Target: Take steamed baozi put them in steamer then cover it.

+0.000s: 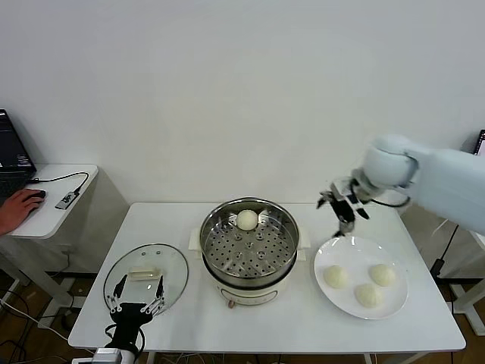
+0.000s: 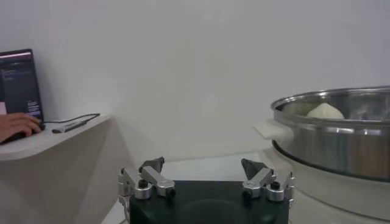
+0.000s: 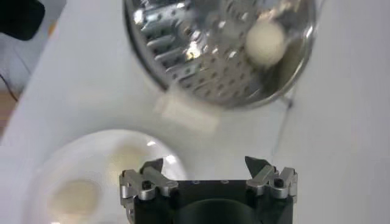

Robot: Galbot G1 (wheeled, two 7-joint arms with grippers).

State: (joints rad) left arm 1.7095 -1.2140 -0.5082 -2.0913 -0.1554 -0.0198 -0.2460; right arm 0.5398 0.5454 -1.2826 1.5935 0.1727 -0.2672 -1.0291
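Observation:
Next, my right gripper moves to the white plate and closes around the middle of the baozi [image 1: 336,276] [image 3: 125,160] that is nearest the steamer.
One steamed baozi [image 1: 247,220] lies on the perforated tray at the far side of the steel steamer [image 1: 214,244] at the table's middle. It also shows as a white baozi [image 3: 265,42] inside the steamer [image 3: 183,55] and as a baozi [image 2: 325,111] above the steamer's rim [image 2: 329,131]. Three baozi [image 1: 336,277] [image 1: 381,274] [image 1: 367,295] rest on a white plate [image 1: 342,252] at the right. My right gripper [image 1: 345,206] hangs open and empty above the plate's far edge. The glass cover [image 1: 173,267] lies flat at the left. My left gripper [image 1: 136,294] is open, empty, held well up at the cover's near edge.
A side desk [image 1: 53,212] at the far left holds a laptop [image 1: 11,163], a cable and a person's hand [image 1: 19,206]. The white wall runs behind the table. The table's front edge lies just below my left gripper.

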